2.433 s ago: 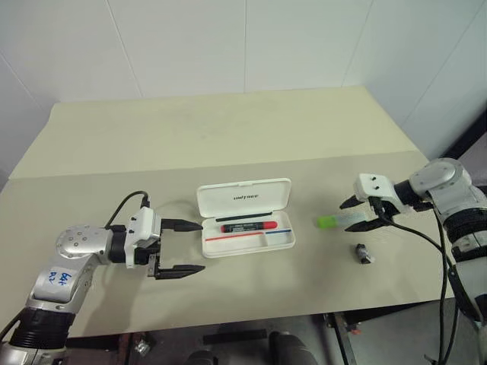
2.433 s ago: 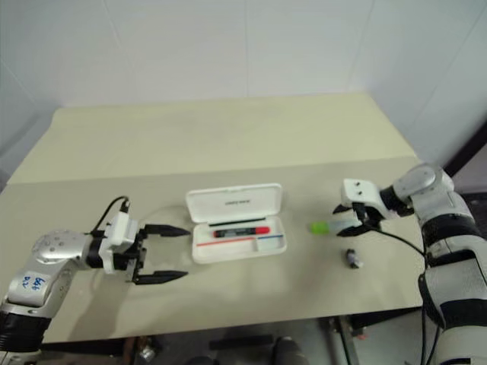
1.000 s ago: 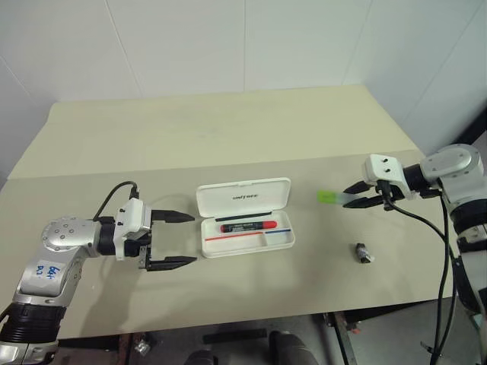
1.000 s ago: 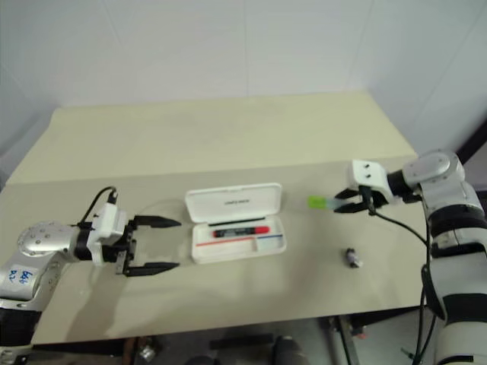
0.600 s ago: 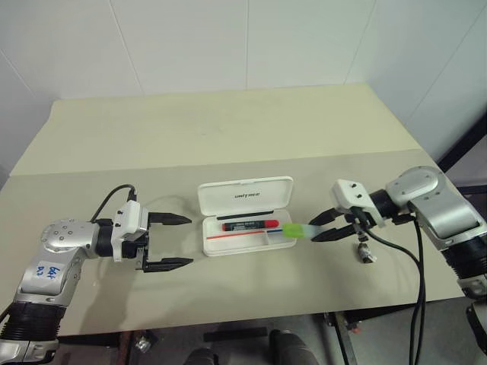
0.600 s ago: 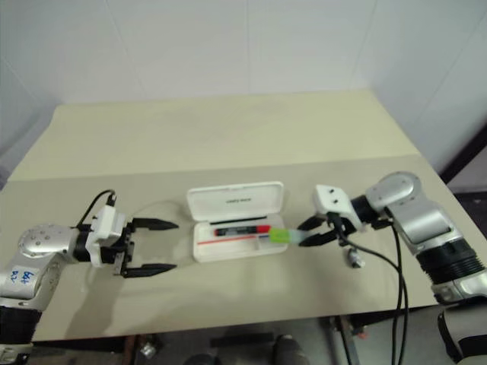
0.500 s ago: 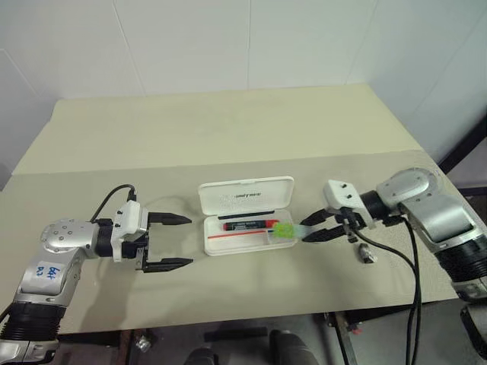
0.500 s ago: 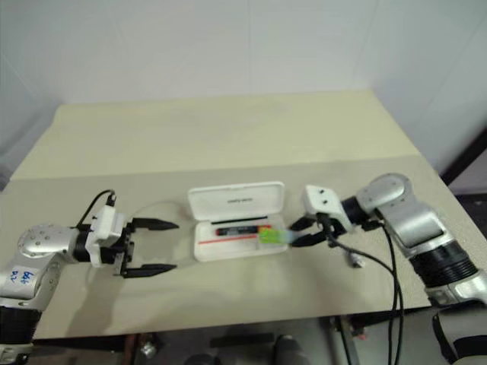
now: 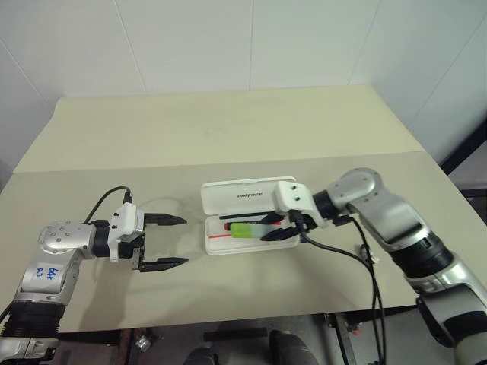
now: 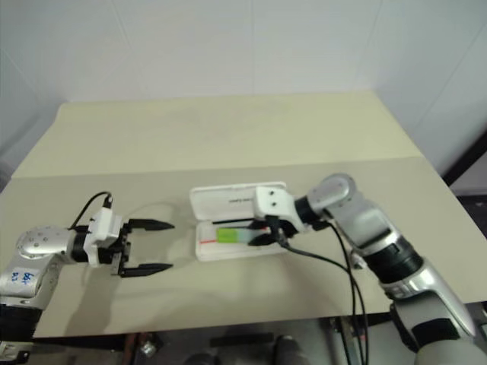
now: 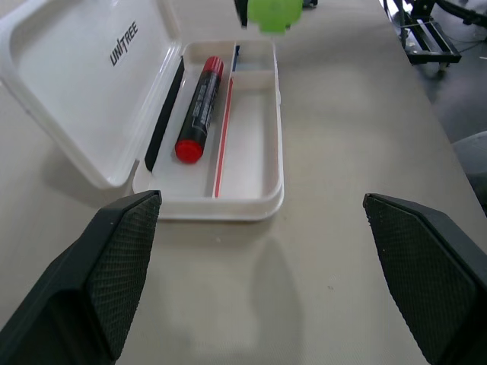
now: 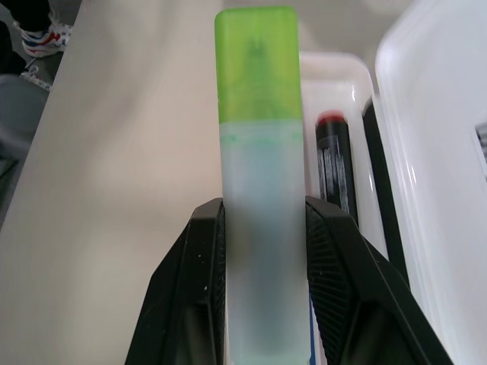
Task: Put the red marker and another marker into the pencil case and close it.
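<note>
My right gripper is going to set the highlighter down in the tray's front channel (image 9: 238,242), so that it will lie alongside the red marker. The highlighter is held just over the tray now.
The white pencil case (image 9: 251,248) lies open at the table's middle, lid (image 9: 242,196) tipped back. The red marker (image 11: 199,106) lies in the back channel of the tray, beside the lid. My right gripper (image 9: 263,229) is shut on the other marker, a pale highlighter with a green cap (image 9: 245,229), and holds it lengthwise just over the tray's front part, cap toward the left. In the right wrist view the highlighter (image 12: 259,152) sits between both fingers, alongside the red marker (image 12: 333,175). My left gripper (image 9: 185,241) stands open on the left of the case, apart from it, holding nothing.
A black cable (image 9: 342,249) trails from my right wrist across the table on the right of the case. The table's front edge (image 9: 251,318) runs close below the case. The beige tabletop (image 9: 228,137) stretches back to the white wall.
My right gripper has carried the highlighter leftward from the table's right side to just over the open tray. The left gripper has stayed where it was, open.
</note>
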